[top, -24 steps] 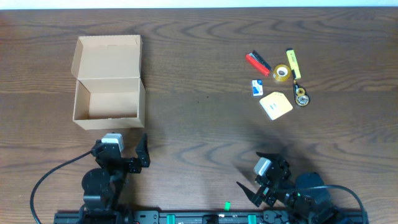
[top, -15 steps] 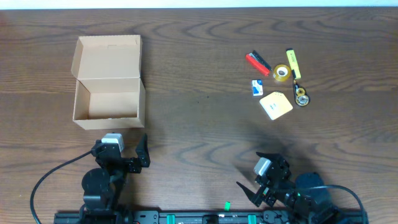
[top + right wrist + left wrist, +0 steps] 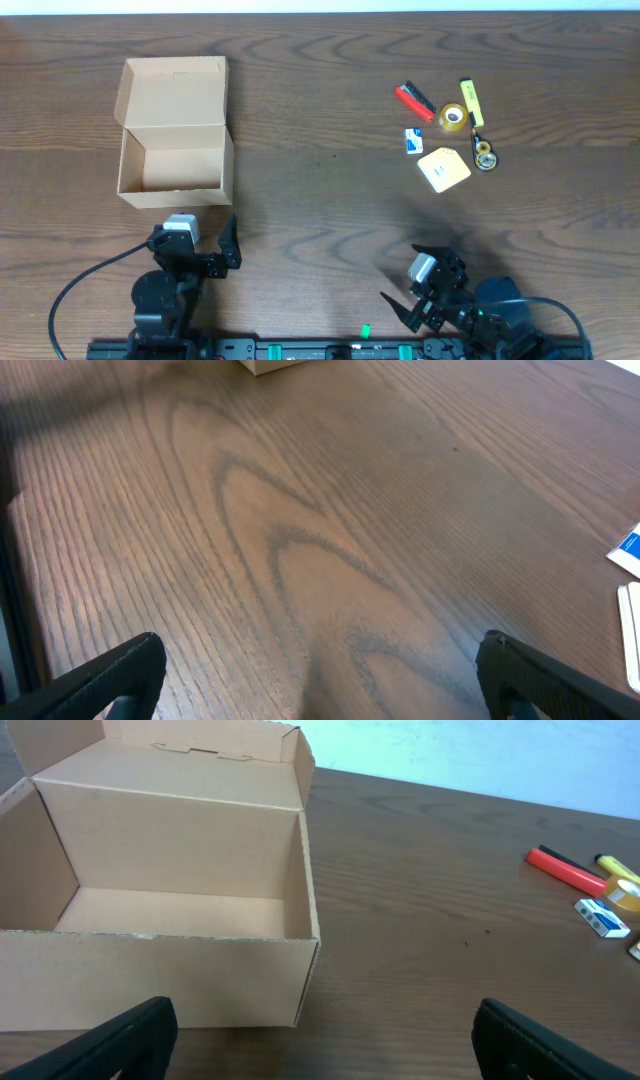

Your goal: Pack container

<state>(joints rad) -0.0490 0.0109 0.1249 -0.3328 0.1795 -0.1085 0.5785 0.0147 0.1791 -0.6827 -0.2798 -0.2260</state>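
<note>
The top edge of the container's side [image 3: 225, 160] [image 3: 311, 885] that faces the stationery will be gripped by my left gripper, so that the container can be moved closer.
The container [image 3: 175, 150] is a tan cardboard box at the left of the table, its flap lid folded back and its inside bare. My left gripper [image 3: 195, 242] hovers just in front of it, open and holding nothing. In the left wrist view the container [image 3: 170, 960] fills the left half, ahead of the left gripper [image 3: 320, 1050]. My right gripper [image 3: 412, 278] is low near the front edge, open over bare wood. The right wrist view shows the right gripper [image 3: 320, 680] with only table between its fingers.
Small stationery lies at the back right: a red and black stapler [image 3: 413, 100], a tape roll [image 3: 452, 117], a yellow highlighter [image 3: 470, 100], a blue and white eraser [image 3: 413, 141], a tan sticky-note pad [image 3: 443, 169] and a small round dispenser [image 3: 486, 156].
</note>
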